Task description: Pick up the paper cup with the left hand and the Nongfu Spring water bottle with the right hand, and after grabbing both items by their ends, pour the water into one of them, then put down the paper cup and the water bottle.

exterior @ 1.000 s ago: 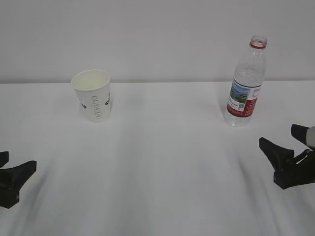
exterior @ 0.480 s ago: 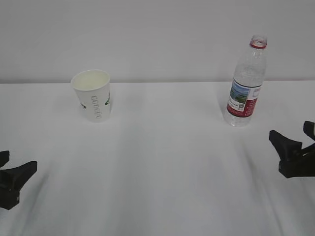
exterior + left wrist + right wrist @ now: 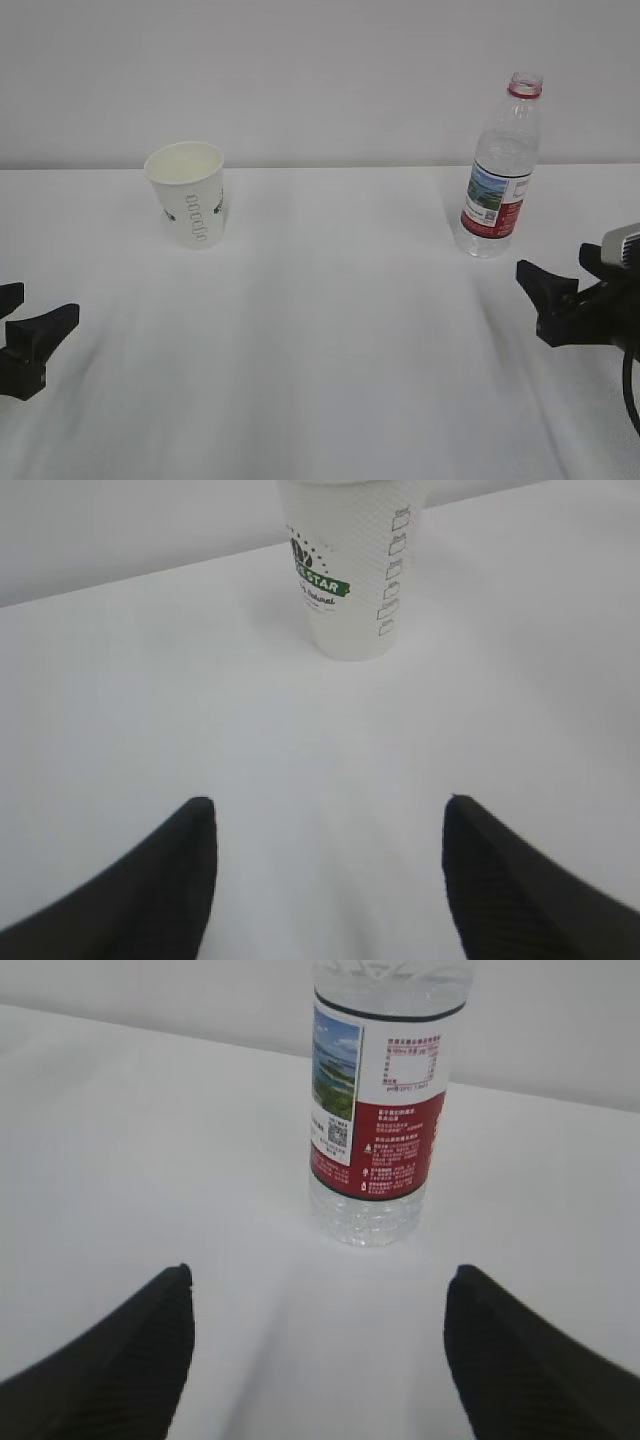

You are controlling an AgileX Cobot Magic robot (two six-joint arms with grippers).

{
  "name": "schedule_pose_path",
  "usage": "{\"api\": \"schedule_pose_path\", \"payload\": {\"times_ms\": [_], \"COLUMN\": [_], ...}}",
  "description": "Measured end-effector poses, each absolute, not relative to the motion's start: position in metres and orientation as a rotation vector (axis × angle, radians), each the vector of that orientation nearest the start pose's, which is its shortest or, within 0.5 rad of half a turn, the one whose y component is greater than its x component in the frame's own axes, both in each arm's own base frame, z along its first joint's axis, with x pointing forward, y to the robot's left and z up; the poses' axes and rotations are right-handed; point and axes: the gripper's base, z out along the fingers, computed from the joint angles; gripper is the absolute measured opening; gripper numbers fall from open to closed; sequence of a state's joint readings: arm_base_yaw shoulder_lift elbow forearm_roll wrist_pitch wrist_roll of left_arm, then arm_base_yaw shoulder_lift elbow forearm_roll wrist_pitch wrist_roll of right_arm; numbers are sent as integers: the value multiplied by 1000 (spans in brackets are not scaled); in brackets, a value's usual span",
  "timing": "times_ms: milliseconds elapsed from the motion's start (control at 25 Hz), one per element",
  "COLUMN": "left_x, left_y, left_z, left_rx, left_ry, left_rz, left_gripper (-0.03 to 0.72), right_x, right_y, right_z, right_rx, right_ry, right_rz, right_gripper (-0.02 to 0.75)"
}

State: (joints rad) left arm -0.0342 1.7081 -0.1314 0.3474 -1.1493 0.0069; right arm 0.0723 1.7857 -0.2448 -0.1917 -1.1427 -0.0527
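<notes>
My right gripper is to go to the Nongfu Spring water bottle next and close around the red label on the bottle's lower half (image 3: 496, 200) (image 3: 378, 1105).
The white paper cup (image 3: 190, 195) stands upright at the back left of the table; it has grey-green lettering, and a green print shows in the left wrist view (image 3: 350, 575). My left gripper (image 3: 40, 305) is low at the left edge, well in front of the cup, open and empty (image 3: 330, 803). The capless Nongfu Spring water bottle (image 3: 498, 170) stands upright at the back right, with a red neck ring and a red label. My right gripper (image 3: 553, 260) is just in front of and right of it, open and empty (image 3: 322, 1270). The bottle (image 3: 378, 1110) stands ahead of the jaws. I cannot make out the water level.
A white table (image 3: 330, 330) spreads between the cup and the bottle and runs back to a plain pale wall (image 3: 320, 70). Nothing else stands on it in these views.
My right gripper drew back toward the right edge, then came forward and left, nearer the bottle. The left gripper rose slightly. Cup and bottle have not moved.
</notes>
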Motion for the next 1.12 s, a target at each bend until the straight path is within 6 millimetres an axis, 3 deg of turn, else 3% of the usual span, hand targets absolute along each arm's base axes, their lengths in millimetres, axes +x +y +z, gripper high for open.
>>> {"api": "schedule_pose_path", "payload": {"times_ms": [280, 600, 1120], "left_x": [199, 199, 205], "left_y": [-36, -36, -36], "left_z": [119, 119, 121], "left_rx": [396, 396, 400], "left_ry": [1880, 1880, 1860], "left_rz": [-227, -227, -223], "left_gripper": [516, 516, 516], "right_x": [253, 280, 319], "right_y": [34, 38, 40], "right_z": [121, 121, 97], "right_rx": [-304, -320, -320], "right_ry": [1807, 1763, 1768], "right_rz": [122, 127, 127], "right_gripper": [671, 673, 671]}}
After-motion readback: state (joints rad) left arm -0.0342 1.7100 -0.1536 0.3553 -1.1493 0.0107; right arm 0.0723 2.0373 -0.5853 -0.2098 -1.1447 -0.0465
